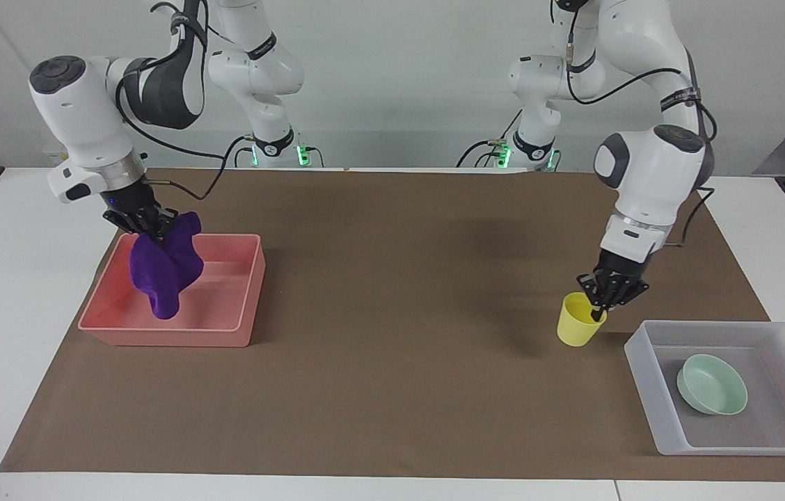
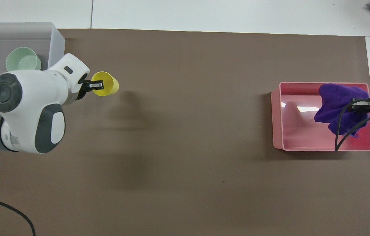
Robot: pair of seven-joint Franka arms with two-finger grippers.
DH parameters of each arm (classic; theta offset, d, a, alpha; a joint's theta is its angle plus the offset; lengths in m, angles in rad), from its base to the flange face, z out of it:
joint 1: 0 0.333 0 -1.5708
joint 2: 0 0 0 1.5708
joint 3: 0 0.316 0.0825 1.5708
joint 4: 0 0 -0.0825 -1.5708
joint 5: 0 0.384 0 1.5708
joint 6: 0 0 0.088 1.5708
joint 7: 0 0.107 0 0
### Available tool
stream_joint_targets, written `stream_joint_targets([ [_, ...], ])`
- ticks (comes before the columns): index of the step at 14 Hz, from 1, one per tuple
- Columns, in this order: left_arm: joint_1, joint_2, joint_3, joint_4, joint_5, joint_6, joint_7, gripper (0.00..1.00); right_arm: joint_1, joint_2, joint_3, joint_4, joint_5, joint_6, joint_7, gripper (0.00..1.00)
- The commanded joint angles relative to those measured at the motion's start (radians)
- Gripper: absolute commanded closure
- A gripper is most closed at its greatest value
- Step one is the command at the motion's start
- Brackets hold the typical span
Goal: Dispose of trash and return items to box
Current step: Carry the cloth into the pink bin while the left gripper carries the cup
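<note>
My left gripper should release the yellow cup inside the mint-green bowl (image 2: 21, 65) in the translucent box. The cup is now tilted over the mat.
My left gripper (image 1: 601, 300) is shut on the rim of the yellow cup (image 1: 577, 328) and holds it tilted over the mat, close beside the translucent box (image 1: 643, 379). The cup (image 2: 108, 88), the left gripper (image 2: 95, 85) and the box (image 2: 57, 42) also show in the overhead view. The mint-green bowl (image 1: 711, 384) lies in the box and also shows from overhead (image 2: 22, 59). My right gripper (image 1: 149, 233) is shut on the purple cloth (image 1: 164, 275), which hangs down into the pink bin (image 1: 163, 337). From overhead the right gripper (image 2: 359, 105) holds the cloth (image 2: 336, 106) over the bin (image 2: 322, 149).
A brown mat (image 1: 392, 362) covers most of the white table, and the box and the pink bin stand on it at the two arms' ends. The right arm's black cable (image 2: 339, 137) hangs over the pink bin.
</note>
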Motion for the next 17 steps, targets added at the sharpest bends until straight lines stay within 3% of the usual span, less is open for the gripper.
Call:
stream_joint_targets([
  [1, 0.098, 0.100, -0.012, 0.247, 0.001, -0.212, 0.105, 1.00, -0.013, 0.012, 0.014, -0.075, -0.008, 0.091, -0.002, 1.00],
  [4, 0.191, 0.159, -0.015, 0.313, -0.005, -0.225, 0.162, 1.00, -0.001, 0.044, 0.014, -0.121, -0.006, 0.160, 0.003, 1.00],
  [8, 0.279, 0.332, -0.038, 0.523, -0.005, -0.265, 0.202, 1.00, -0.001, 0.126, 0.014, -0.129, -0.008, 0.258, 0.003, 1.00],
  [10, 0.323, 0.390, -0.053, 0.570, -0.003, -0.271, 0.217, 1.00, -0.009, 0.149, 0.014, -0.129, -0.008, 0.267, 0.003, 0.53],
  [11, 0.340, 0.410, -0.058, 0.573, -0.003, -0.260, 0.223, 1.00, -0.009, 0.152, 0.014, -0.131, -0.006, 0.279, 0.003, 0.18],
  [12, 0.346, 0.423, -0.058, 0.570, -0.005, -0.256, 0.230, 1.00, -0.003, 0.155, 0.014, -0.128, -0.008, 0.278, 0.003, 0.00],
  [17, 0.365, 0.443, -0.056, 0.530, -0.052, -0.233, 0.230, 1.00, 0.023, 0.130, 0.026, -0.035, -0.006, 0.196, 0.007, 0.00],
])
